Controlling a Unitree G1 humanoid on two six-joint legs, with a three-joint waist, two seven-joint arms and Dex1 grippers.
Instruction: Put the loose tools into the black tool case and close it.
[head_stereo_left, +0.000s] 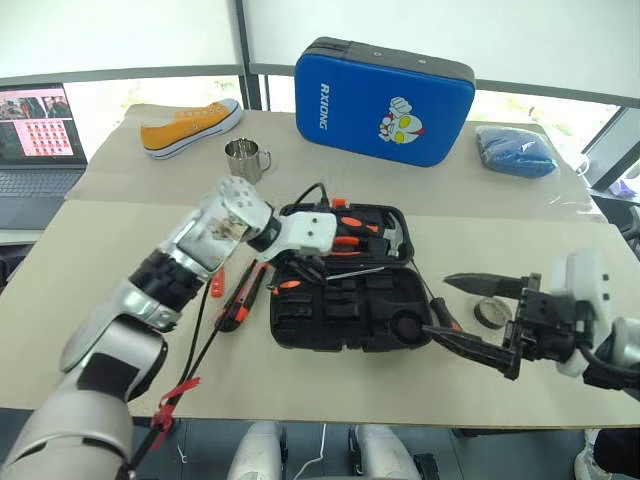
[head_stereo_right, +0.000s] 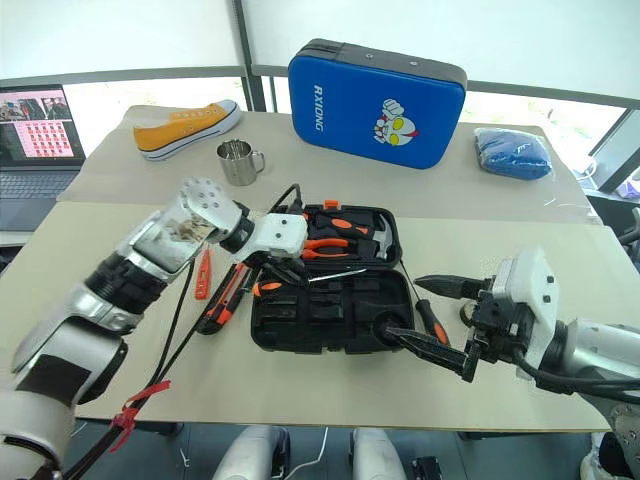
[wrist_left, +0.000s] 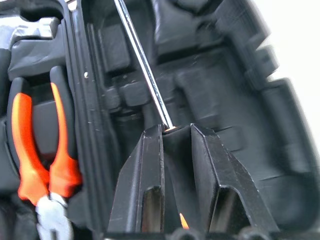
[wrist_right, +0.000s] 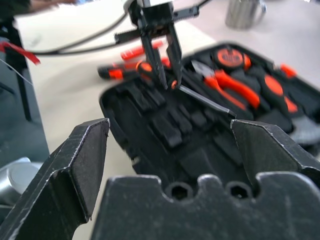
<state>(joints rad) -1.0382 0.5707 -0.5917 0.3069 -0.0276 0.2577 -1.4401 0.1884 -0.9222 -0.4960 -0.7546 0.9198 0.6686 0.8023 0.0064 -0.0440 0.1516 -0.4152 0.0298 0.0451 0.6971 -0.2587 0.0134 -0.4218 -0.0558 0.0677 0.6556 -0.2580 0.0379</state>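
Next, my left gripper sets the screwdriver down for me in the near half's slot (head_stereo_left: 332, 276) (wrist_left: 131, 125) that runs along the hinge of the black tool case.
The black tool case (head_stereo_left: 300, 330) lies open at mid-table, its moulded slots facing up. My left gripper (head_stereo_left: 298, 268) hangs over the case's left part, shut on a screwdriver (wrist_left: 145, 65) whose steel shaft points across the slots. My right gripper (head_stereo_left: 437, 305) is open at the case's right edge with nothing between its fingers. Beside it lie a second orange-and-black screwdriver (head_stereo_right: 430, 320) and the dark grey tape roll (head_stereo_left: 490, 313). Left of the case lie the utility knife (head_stereo_left: 240, 300) and the slim orange tester screwdriver (head_stereo_left: 217, 283).
Orange-handled pliers (wrist_left: 30, 165) and a hammer (head_stereo_left: 395, 235) sit in the case's far half. Behind it stand a blue zip case (head_stereo_left: 385, 100), a metal mug (head_stereo_left: 245, 158), a yellow shoe (head_stereo_left: 190, 125) and a blue cloth (head_stereo_left: 515, 150). A laptop (head_stereo_left: 35, 140) is far left.
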